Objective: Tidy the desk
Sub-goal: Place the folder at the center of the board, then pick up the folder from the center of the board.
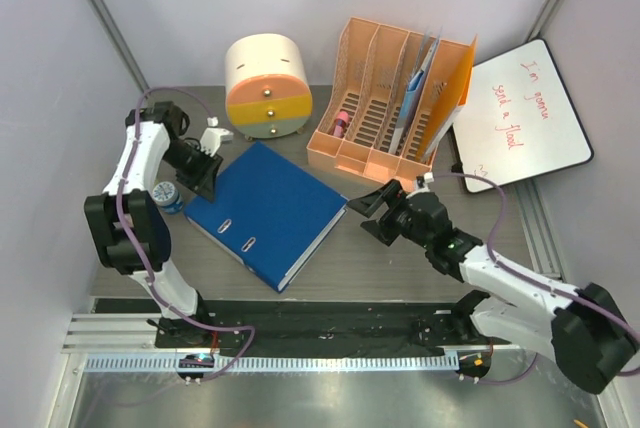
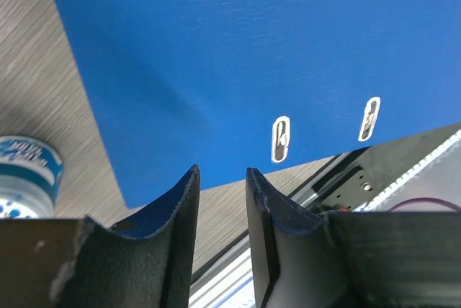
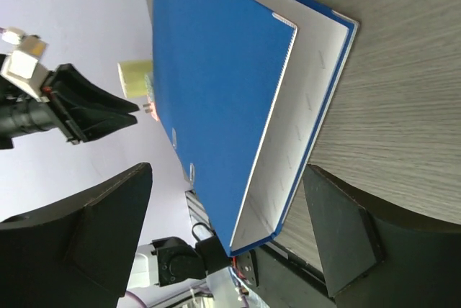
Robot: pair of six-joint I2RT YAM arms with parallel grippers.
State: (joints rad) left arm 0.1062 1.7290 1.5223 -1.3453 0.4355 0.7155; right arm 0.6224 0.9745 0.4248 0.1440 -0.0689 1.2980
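Next, my right gripper grips the open edge (image 1: 326, 224) (image 3: 276, 94) of the blue binder's top cover, between the edge's middle and the corner nearest the orange organizer.
A blue ring binder (image 1: 265, 213) lies flat in the middle of the dark grey wood-grain desk (image 1: 350, 260). My left gripper (image 1: 207, 184) hangs over the binder's far left corner. In the left wrist view its fingers (image 2: 222, 173) stand a narrow gap apart with nothing between them, above the blue cover (image 2: 252, 56). My right gripper (image 1: 366, 216) is wide open just off the binder's right corner. In the right wrist view it (image 3: 229, 171) faces the binder's open page edge (image 3: 302, 128), and neither finger touches it.
An orange file organizer (image 1: 390, 98) holding papers and a small pink item (image 1: 342, 126) stands at the back. A round cream and orange drawer unit (image 1: 265, 83) is back left. A whiteboard (image 1: 525, 113) with red writing lies at the right. A small blue-white jar (image 1: 168, 196) sits beside the binder's left edge.
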